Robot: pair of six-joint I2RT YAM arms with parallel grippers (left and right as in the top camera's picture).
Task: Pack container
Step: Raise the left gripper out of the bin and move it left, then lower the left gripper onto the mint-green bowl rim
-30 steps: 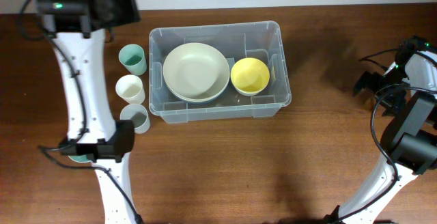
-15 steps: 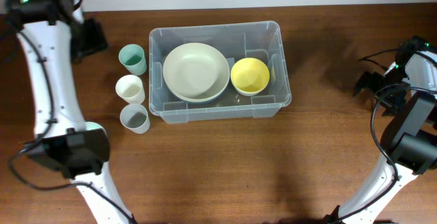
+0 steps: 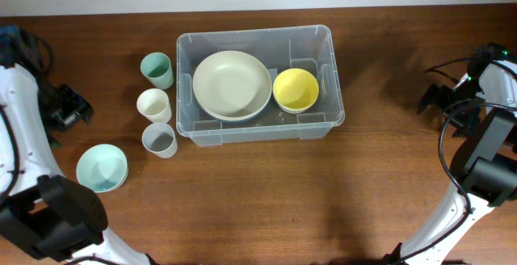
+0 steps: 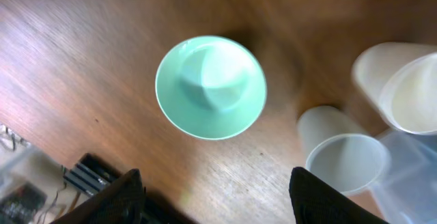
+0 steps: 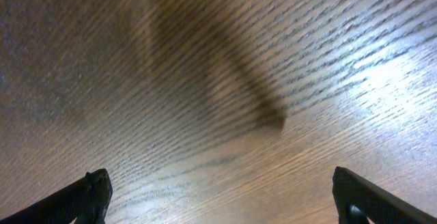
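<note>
My left gripper needs to go to the mint bowl next and close on the bowl's rim [image 3: 79,175] [image 4: 160,68], on the side farthest from the grey cup.
The clear plastic container [image 3: 327,67] stands at the table's middle back. It holds a large cream plate [image 3: 232,85] and a yellow bowl [image 3: 296,89]. Left of it stand a green cup [image 3: 157,70], a cream cup [image 3: 153,104] and a grey cup [image 3: 160,140]. A mint bowl [image 3: 102,168] sits on the table at the front left; it also shows in the left wrist view [image 4: 210,86]. My left gripper [image 3: 66,109] is open and empty at the far left, above the table [image 4: 215,200]. My right gripper [image 3: 440,103] is open and empty at the far right [image 5: 222,197].
The left wrist view shows the grey cup [image 4: 347,162] and the cream cup [image 4: 410,91] beside the container's corner [image 4: 413,176]. Cables and a black part [image 4: 85,176] lie off the table edge at the left.
My left arm has swung from above the cups out to the far left edge. That uncovered the mint bowl at the front left. The right arm has not moved.
</note>
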